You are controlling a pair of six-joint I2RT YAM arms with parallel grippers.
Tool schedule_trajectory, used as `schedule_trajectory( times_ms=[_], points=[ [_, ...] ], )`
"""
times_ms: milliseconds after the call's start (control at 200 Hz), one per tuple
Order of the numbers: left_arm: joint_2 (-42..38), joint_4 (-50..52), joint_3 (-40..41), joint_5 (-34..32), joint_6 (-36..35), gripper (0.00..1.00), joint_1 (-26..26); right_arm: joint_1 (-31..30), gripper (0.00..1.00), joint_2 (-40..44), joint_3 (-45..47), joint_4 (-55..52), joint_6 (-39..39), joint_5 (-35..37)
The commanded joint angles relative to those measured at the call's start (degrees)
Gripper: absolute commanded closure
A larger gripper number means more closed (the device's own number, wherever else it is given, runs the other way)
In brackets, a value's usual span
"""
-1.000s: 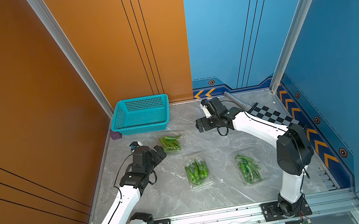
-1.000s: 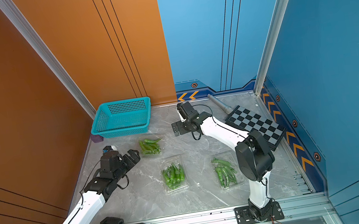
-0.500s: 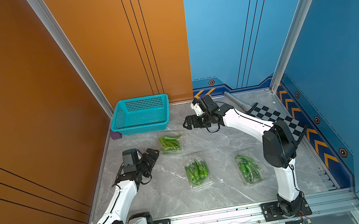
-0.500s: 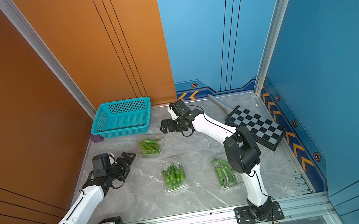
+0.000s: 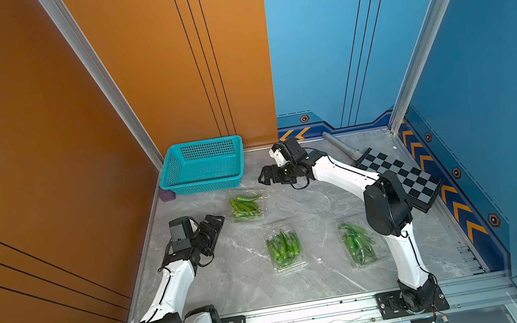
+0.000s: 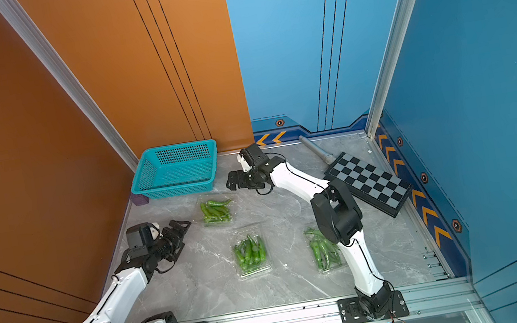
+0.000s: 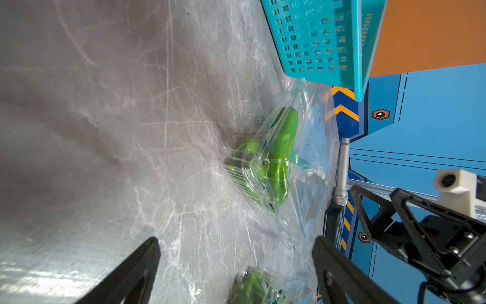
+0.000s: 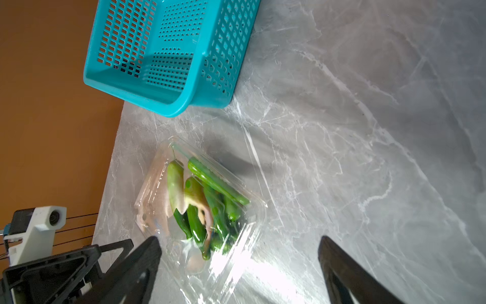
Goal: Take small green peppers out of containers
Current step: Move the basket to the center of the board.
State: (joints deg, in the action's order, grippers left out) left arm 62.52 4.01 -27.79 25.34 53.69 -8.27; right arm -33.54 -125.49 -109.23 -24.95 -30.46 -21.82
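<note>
Next, I grab the teal basket with my right gripper by the rim of its short side (image 5: 241, 168) (image 8: 197, 77) that faces the checkerboard, near the basket's near corner.
Three clear containers lie shut on the marble table, each with small green peppers (image 5: 245, 205) inside: far left (image 5: 260, 192), middle (image 5: 293, 267), near right (image 5: 382, 251). My left gripper (image 5: 215, 220) is open, low over the table, just left of the far-left container (image 7: 310, 184). My right gripper (image 5: 265, 177) is open too, just beyond and right of that container (image 8: 155, 200). In the right wrist view the peppers (image 8: 210, 200) lie ahead of the spread jaws. Neither gripper holds anything.
A teal perforated basket (image 5: 203, 167) stands at the back left against the orange wall, a purple block (image 5: 167, 195) at its corner. A checkerboard (image 5: 400, 178) and a grey cylinder (image 5: 340, 145) lie at the back right. Walls close the table on three sides.
My right gripper has swung left from the back middle toward the far-left container. My left arm has dropped low, and its gripper now points at that container.
</note>
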Motion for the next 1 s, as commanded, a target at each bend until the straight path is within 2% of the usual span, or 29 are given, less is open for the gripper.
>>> schedule_trajectory(
  times_ms=[0, 120, 250, 485, 711, 876, 991],
  points=[
    [-0.5, 0.2, 0.4, 2.2, -1.6, 0.07, -0.6, -0.2, 0.08, -5.7, -7.5, 0.5, -1.0, -1.5],
    [-1.2, 1.0, 0.5, 2.5, -2.2, 0.07, -0.7, -0.7, 0.12, -12.3, -17.3, 0.5, -3.1, -1.0],
    [-2.1, 3.0, 0.1, 2.5, -3.8, 0.07, -1.1, -0.5, 0.25, -19.3, -26.5, 1.2, -7.0, 0.3],
    [-2.7, 4.1, 0.3, 3.6, -5.4, 0.07, -1.5, -0.6, 0.29, -22.5, -27.1, 12.0, -12.3, -1.1],
    [-3.4, 4.1, 0.2, 3.9, -5.8, 0.07, -1.5, -1.6, 0.3, -23.8, -28.2, 16.9, -15.2, -0.8],
    [-3.5, 4.2, 0.1, 4.2, -6.3, 0.07, -1.6, -2.2, 0.32, -25.5, -28.7, 16.7, -14.9, 1.7],
    [-4.0, 4.3, 0.3, 4.6, -6.8, 0.06, -1.6, -3.3, 0.33, -26.2, -29.1, 16.5, -11.7, 5.4]
  ],
)
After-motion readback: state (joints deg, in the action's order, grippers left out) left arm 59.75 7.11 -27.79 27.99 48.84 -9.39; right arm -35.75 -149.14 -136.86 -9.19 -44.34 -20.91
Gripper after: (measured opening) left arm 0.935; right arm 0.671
